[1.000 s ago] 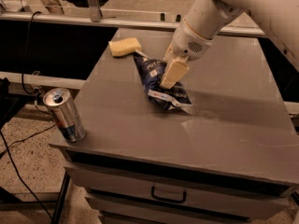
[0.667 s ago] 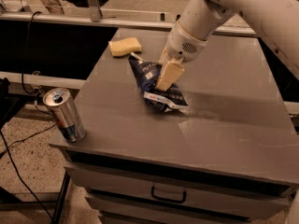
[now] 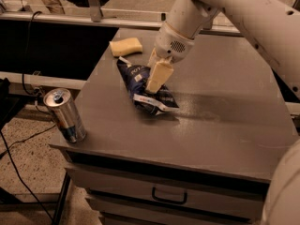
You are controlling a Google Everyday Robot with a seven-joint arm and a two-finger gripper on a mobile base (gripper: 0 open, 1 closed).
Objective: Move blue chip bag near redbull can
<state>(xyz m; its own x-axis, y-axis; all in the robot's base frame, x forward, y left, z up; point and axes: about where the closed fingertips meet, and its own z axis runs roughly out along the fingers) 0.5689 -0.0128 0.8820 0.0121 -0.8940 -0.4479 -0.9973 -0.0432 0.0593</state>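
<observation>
The blue chip bag, now near the middle of the grey table, will be released by my gripper in front of the yellow sponge, next to the redbull can [image 3: 111,100].
The blue chip bag [image 3: 140,81] is a crinkled navy foil bag with a white and red strip at its near end, and it sits near the middle of the grey table [image 3: 225,121]. My gripper [image 3: 156,74] comes down from the upper right, with its cream fingers [image 3: 158,76] closed on the bag's middle. The redbull can [image 3: 65,115] stands upright on the table's front left corner, well to the left of the bag and apart from it.
A yellow sponge [image 3: 125,46] lies at the back left of the table, just behind the bag. The table has drawers below with a handle [image 3: 168,197]. Cables [image 3: 18,172] run over the floor at the left. A dark shelf and a rail stand behind.
My gripper has moved left and slightly towards the front, and the chip bag has moved with it, closer to the can. The can and the sponge have not moved.
</observation>
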